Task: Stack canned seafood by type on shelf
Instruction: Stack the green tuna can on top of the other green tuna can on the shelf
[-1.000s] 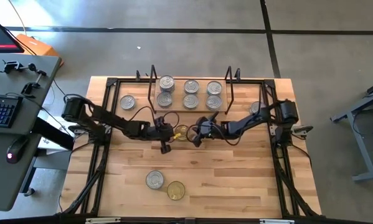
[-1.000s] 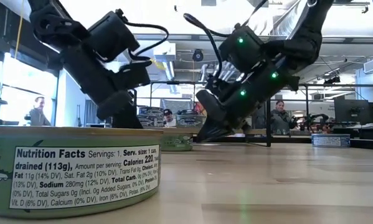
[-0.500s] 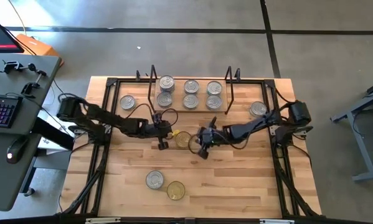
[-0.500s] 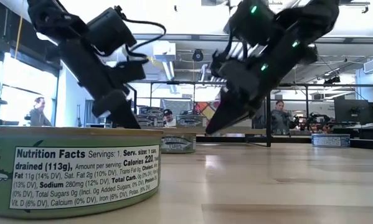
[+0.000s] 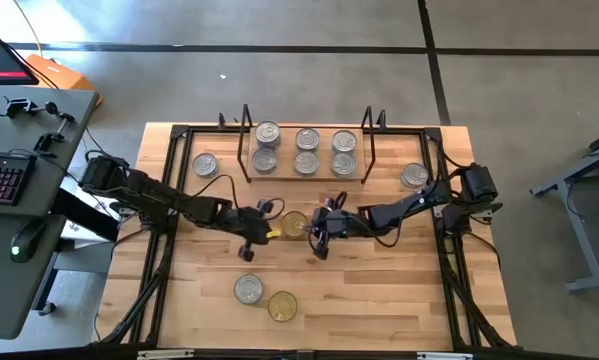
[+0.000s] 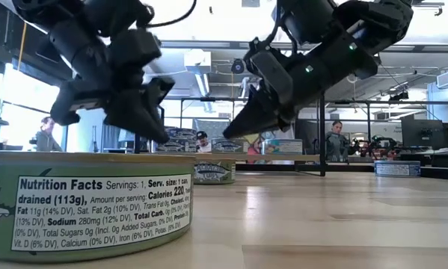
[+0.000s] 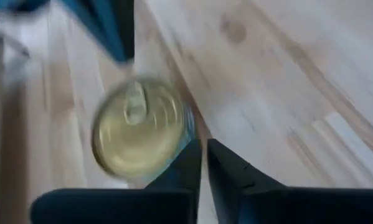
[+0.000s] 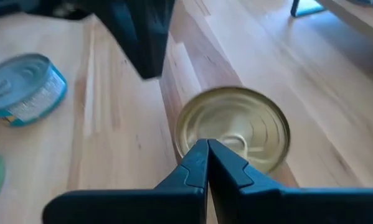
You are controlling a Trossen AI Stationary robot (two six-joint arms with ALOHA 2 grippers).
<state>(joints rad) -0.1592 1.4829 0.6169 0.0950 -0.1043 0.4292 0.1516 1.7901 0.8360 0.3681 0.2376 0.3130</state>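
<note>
I need to lift and tip the gold-lidded tin with both grippers, as it lies flat on its base, before my left gripper takes it across lid and base [image 5: 296, 224].
A gold-lidded tin [image 5: 294, 224] rests flat on the table between my two grippers; it also shows in the left wrist view [image 7: 138, 128], the right wrist view [image 8: 233, 128] and the low view [image 6: 213, 172]. My left gripper [image 5: 264, 234] hangs shut just left of it [image 7: 203, 157]. My right gripper [image 5: 318, 232] hangs shut just right of it [image 8: 207, 155]. In the low view both fingertips are lifted off the table, left [image 6: 150, 127] and right [image 6: 231, 133]. The shelf [image 5: 305, 172] holds several silver-lidded tins [image 5: 307, 150].
A silver tin [image 5: 207, 164] lies left of the shelf and another [image 5: 414, 175] lies right of it. Near the table's near edge lie a silver tin [image 5: 247, 289] and a gold tin [image 5: 282, 305]. People show in the room beyond the table [image 6: 336, 138].
The gold tin has slid a little toward the near edge, away from the shelf. Both grippers have risen off the table. The left one has drawn back toward the table's left and near side. The right one has moved toward the near edge beside the tin.
</note>
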